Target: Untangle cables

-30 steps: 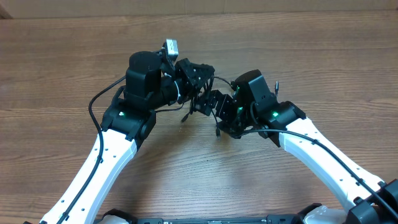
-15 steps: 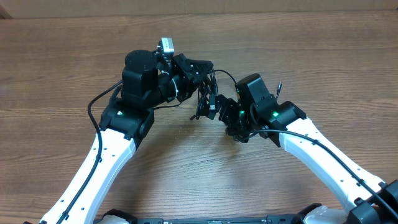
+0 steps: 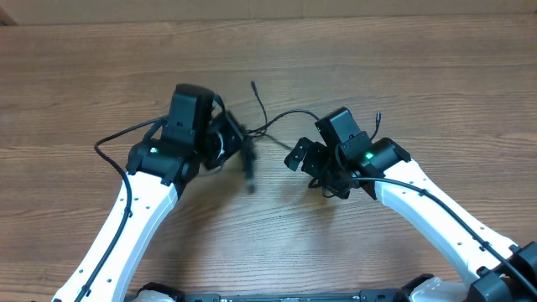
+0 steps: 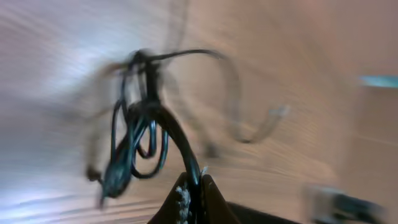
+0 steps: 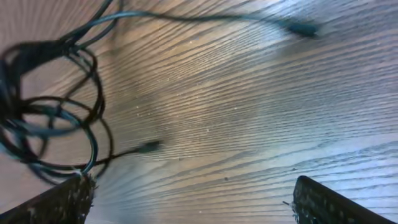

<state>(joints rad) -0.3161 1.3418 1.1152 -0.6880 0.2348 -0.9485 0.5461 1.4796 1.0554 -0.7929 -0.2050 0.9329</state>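
Next, my left gripper lets go of the black cables on the wooden table point(image 3: 242, 148) between the grippers, closer to the left gripper.
The cables point(image 4: 138, 134) are thin black cords in a loose tangle, blurred by motion, hanging in front of my left gripper point(image 4: 194, 194). That gripper is shut on one strand of them. In the overhead view the left gripper point(image 3: 244, 155) is left of centre, and a cable strand point(image 3: 281, 117) runs from it past the right gripper point(image 3: 312, 172). The right wrist view shows the right gripper point(image 5: 196, 200) open with bare wood between its fingers point(image 5: 65, 199). The tangle point(image 5: 50, 115) lies to their left, a small plug point(image 5: 149, 147) ahead, and another plug end point(image 5: 303, 28) farther off.
The wooden table point(image 3: 419, 75) runs to a pale edge at the back. Thicker black wires point(image 3: 117, 138) belonging to the arms loop beside the left arm. The two white arms point(image 3: 436, 218) reach in from the front edge.
My left gripper has swung down and to the left with the cable bundle, away from the right gripper. A strand has stretched out across the table. The right gripper stays open.
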